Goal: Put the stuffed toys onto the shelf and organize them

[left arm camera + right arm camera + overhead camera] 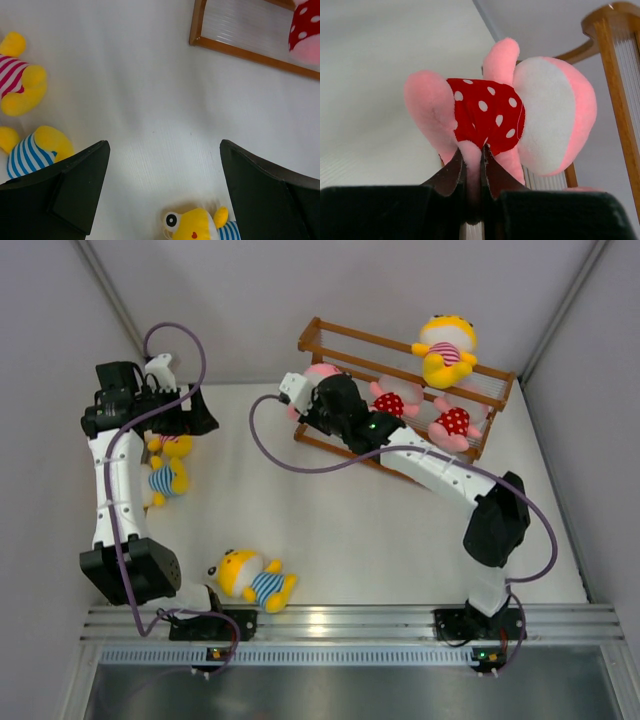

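I need to use my right gripper to release the pink doll on the shelf's middle level (345, 367) (527, 117), next to the other pink dotted dolls.
My right gripper (471, 156) is shut on a limb of a pink doll in a red white-dotted outfit (490, 112); in the top view it holds that doll (322, 373) at the left end of the brown wooden shelf (330, 340). Two more pink dotted dolls (398, 398) (455, 423) lie on the shelf, and a yellow pink-striped doll (445, 348) sits on its top rail. My left gripper (165, 150) is open and empty above the table, over a bare spot between the yellow dolls and the shelf (200, 226). Two yellow dolls (168, 478) (172, 445) lie beside the left arm. A blue-striped doll (252, 580) lies near the front.
The left wrist view shows the shelf corner (197, 30) at the top right, and a pink-striped doll (20, 75) and a blue-striped doll (32, 150) at the left. Grey walls close in on both sides. A metal rail (350, 625) runs along the front edge.
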{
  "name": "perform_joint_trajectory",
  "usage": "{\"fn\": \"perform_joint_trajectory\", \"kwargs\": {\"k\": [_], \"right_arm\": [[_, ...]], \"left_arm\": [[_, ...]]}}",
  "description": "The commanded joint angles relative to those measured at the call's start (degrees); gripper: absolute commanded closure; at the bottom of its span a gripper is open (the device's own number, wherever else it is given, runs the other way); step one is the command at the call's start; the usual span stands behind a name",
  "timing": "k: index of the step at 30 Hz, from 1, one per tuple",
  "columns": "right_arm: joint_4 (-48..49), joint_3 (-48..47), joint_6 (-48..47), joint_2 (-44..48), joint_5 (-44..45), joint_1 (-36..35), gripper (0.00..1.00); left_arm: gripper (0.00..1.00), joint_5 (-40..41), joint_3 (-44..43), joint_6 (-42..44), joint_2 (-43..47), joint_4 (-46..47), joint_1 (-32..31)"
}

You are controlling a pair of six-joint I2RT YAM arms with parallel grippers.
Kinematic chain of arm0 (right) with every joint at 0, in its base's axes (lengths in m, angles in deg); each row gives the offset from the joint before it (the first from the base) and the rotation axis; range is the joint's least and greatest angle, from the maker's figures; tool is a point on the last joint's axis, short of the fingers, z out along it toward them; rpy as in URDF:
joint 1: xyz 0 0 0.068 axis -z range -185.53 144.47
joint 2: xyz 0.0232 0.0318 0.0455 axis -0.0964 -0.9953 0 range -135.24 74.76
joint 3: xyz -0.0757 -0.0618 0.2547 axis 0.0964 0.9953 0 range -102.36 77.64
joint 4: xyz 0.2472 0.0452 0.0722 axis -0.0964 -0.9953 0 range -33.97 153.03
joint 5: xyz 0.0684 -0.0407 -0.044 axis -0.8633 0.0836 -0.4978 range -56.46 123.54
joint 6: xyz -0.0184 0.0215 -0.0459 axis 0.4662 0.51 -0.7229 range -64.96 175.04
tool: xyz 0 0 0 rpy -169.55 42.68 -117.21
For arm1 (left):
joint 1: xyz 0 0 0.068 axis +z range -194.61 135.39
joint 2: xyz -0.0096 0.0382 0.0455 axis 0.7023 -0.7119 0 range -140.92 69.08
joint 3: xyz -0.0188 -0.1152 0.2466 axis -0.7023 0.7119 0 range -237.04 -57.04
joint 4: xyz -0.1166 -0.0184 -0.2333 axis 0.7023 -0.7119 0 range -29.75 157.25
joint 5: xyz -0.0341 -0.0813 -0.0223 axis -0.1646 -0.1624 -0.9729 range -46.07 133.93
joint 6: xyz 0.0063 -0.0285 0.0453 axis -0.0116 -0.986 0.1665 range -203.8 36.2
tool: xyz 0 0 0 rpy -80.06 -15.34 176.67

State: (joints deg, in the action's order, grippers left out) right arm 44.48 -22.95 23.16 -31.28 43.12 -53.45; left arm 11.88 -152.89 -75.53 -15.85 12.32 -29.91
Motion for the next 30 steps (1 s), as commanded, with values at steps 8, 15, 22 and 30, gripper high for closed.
{"fn": "perform_joint_trajectory", "kwargs": {"k": [8,15,22,30], "right_arm": [[9.23,-2.68,4.28,-3.03,4.05,4.41,1.00],[12.12,-1.89,1.21,-5.05,3.42,7.66,1.00],[13.71,-2.15,-2.13,-6.90,4.65,8.19,1.00],[13.80,-1.97,-3.45,-8.22,7.90,8.81,0.84]], "left_arm": [[0.03,-0.38,0.49,1.48,-1.12,0.18,0.51],[0.03,-0.20,1.28,2.10,-0.86,0.18,0.59],[0.03,-0.38,1.63,2.45,-1.38,0.18,0.68],[0.03,-0.29,1.90,2.89,-0.94,0.09,0.68]]}}
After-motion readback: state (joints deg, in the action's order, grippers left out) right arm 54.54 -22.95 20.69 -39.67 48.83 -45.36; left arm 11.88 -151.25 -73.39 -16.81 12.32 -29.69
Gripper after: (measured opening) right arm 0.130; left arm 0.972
